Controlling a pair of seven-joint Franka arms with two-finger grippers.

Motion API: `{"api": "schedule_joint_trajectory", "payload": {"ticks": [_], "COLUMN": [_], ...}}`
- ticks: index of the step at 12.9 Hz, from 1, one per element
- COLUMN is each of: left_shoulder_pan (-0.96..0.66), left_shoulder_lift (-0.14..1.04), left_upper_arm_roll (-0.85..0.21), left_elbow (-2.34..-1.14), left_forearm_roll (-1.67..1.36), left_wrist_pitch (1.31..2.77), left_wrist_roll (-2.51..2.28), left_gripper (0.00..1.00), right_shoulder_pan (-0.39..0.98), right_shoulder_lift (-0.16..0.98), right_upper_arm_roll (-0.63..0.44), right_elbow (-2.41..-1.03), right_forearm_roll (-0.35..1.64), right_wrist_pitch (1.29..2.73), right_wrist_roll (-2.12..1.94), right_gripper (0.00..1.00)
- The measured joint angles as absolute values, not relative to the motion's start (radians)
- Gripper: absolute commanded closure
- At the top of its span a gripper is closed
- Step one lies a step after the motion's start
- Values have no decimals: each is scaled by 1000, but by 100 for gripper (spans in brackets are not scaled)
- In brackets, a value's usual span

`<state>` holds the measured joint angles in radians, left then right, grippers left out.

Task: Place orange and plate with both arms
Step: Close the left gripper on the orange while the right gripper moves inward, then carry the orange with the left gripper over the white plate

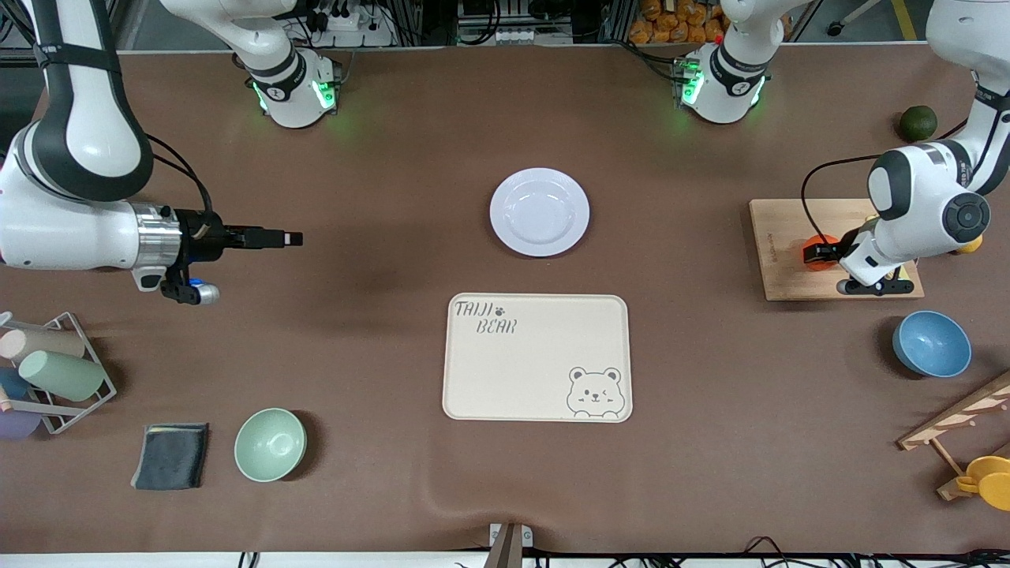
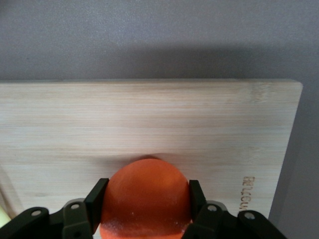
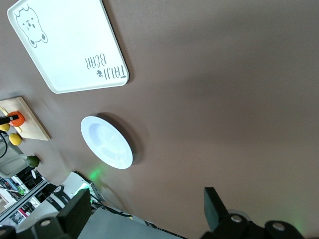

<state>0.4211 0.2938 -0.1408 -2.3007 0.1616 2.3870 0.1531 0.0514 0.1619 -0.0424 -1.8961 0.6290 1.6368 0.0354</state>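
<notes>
The robot's left gripper will set the orange down in the middle of the pale lavender-white plate point(image 1: 540, 222).
The orange point(image 1: 815, 251) point(image 2: 146, 199) sits on a wooden cutting board point(image 1: 789, 237) point(image 2: 149, 124) at the left arm's end of the table. My left gripper point(image 1: 821, 254) point(image 2: 146, 201) is shut on the orange, one black finger point(image 2: 96, 199) pressed against each side. The pale lavender-white plate point(image 1: 540, 211) point(image 3: 106, 142) lies bare in the table's middle, farther from the front camera than the cream bear tray point(image 1: 537, 356) point(image 3: 70, 45). My right gripper point(image 1: 288, 237) point(image 3: 144, 211) hangs open over the right arm's end of the table, far from the plate, nothing between its fingers.
A dark green fruit point(image 1: 918, 123) lies near the board, with a yellow lemon point(image 1: 970, 244) partly hidden by the left arm. A blue bowl point(image 1: 932, 344), a green bowl point(image 1: 270, 444), a dark cloth point(image 1: 171, 455), a cup rack point(image 1: 55, 371) and a wooden rack point(image 1: 959, 426) line the nearer edge.
</notes>
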Motion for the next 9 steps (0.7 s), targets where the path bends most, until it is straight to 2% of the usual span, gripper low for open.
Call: {"api": "schedule_joint_trajectory", "payload": {"ticks": [4, 9], "left_shoulder_pan": [420, 416], "left_shoulder_lift": [268, 225], "left_upper_arm_roll": [-203, -455], "left_elbow": [-2273, -2150], "left_forearm_roll": [162, 159], "left_wrist_pitch": [2357, 2146], "left_wrist_roll": [138, -223], "left_gripper": [94, 95], "right_shoulder_pan": [37, 20], "right_shoulder_lift": [163, 167], "right_upper_arm_roll": [-48, -50], "right_elbow": [-1933, -1983], "right_forearm_roll": [688, 758], "right_wrist_pitch": [1635, 1635], "right_wrist_roll": [11, -26], "right_gripper": [0, 0]}}
